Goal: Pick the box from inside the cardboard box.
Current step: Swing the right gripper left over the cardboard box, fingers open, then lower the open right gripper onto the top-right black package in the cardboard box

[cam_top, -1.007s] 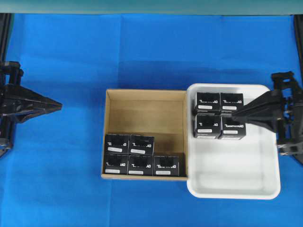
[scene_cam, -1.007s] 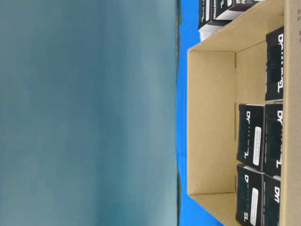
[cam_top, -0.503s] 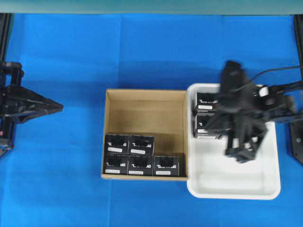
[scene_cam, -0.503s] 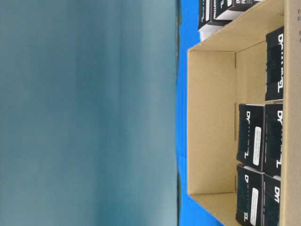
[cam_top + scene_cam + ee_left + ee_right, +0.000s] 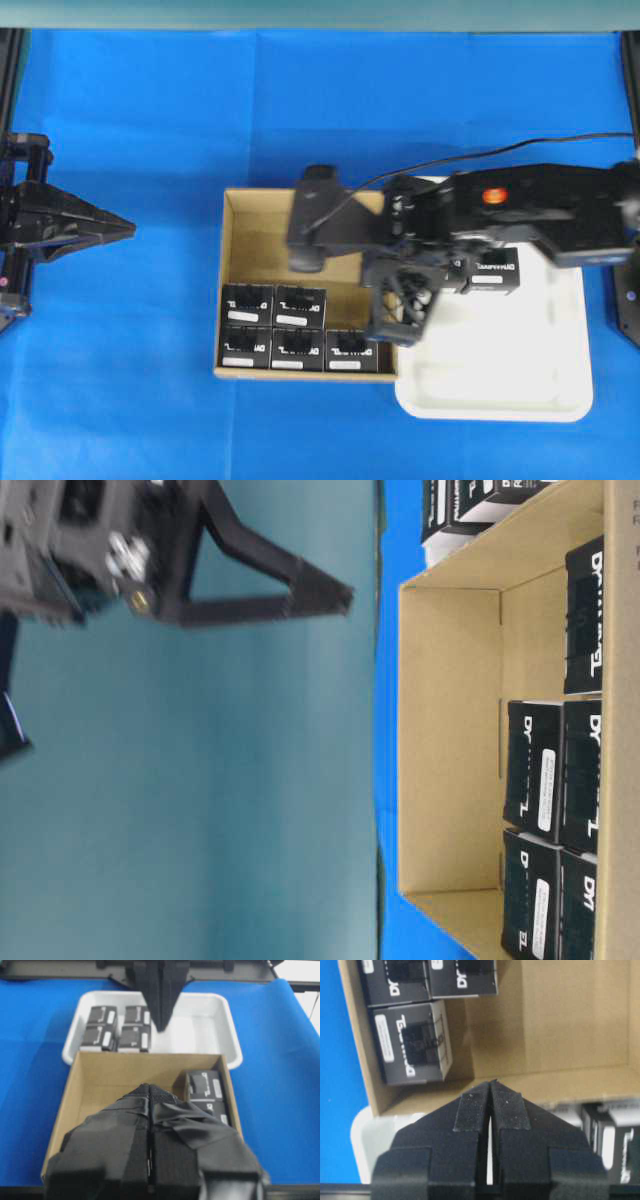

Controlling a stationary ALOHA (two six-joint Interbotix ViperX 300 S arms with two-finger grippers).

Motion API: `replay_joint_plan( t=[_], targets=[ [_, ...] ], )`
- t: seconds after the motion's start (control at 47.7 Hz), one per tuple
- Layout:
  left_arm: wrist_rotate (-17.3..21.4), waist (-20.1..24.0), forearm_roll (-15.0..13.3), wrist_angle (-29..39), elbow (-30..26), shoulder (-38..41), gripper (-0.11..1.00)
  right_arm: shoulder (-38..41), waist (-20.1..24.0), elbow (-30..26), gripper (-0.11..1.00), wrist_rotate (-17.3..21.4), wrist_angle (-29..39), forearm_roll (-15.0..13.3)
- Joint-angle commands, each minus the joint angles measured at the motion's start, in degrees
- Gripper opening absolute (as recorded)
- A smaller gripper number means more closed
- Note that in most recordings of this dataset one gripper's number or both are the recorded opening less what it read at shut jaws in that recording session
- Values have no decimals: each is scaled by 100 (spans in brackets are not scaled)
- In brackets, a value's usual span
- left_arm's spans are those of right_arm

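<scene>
I should close my right gripper on the black box in the far row (image 5: 300,306) (image 5: 462,977) inside the cardboard box, the one nearer the white tray.
The brown cardboard box (image 5: 305,235) lies mid-table, with several black boxes (image 5: 300,304) along its near side. They show too in the table-level view (image 5: 545,770) and the right wrist view (image 5: 410,1042). My right gripper (image 5: 397,325) hangs high over the carton's wall beside the tray. It points downward (image 5: 345,598), shut and empty (image 5: 491,1084). Far to the left of the carton, my left gripper (image 5: 128,228) rests shut with nothing in it (image 5: 150,1087). It hides most of the carton (image 5: 85,1090) in its own view.
A white plastic tray (image 5: 500,412) touches the carton's right side. It holds more black boxes (image 5: 495,270), partly hidden under the right arm. Blue cloth (image 5: 150,380) covers the table all round. A teal wall (image 5: 200,800) stands behind.
My right arm has come down and swung left across the tray, to above the carton's right wall, still shut. The left arm and the boxes have not moved.
</scene>
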Motion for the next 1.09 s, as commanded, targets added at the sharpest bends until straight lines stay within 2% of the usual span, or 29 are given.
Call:
replay_joint_plan(
  t=[0.0, 0.21, 0.398, 0.482, 0.587, 0.734, 0.818, 0.881, 1.069],
  targets=[
    [0, -9, 9, -26, -158, 35, -6, 290, -62, -325, 2, -88, 79, -18],
    [0, -9, 9, -26, -158, 35, -6, 712, -88, -791, 5, -369, 229, -18],
    [0, -9, 9, -26, -158, 44, -6, 896, -105, -1002, 10, -448, 237, -9],
    [0, -9, 9, -26, -158, 53, -6, 940, -123, -1055, 15, -448, 229, -9],
    [0, -9, 9, -26, -158, 62, -6, 967, -123, -1081, 32, -448, 167, 0],
    [0, -9, 9, -26, -158, 62, -6, 1055, -114, -1037, 76, -466, 132, 0],
    [0, -18, 9, -26, -158, 62, -6, 1099, -97, -1037, 95, -545, 105, 0],
    [0, -18, 9, -26, -158, 53, -6, 1107, -97, -1046, 100, -589, 35, 0],
    [-9, -35, 9, -26, -158, 44, -6, 1178, -88, -1072, 99, -615, -114, 0]
  ],
)
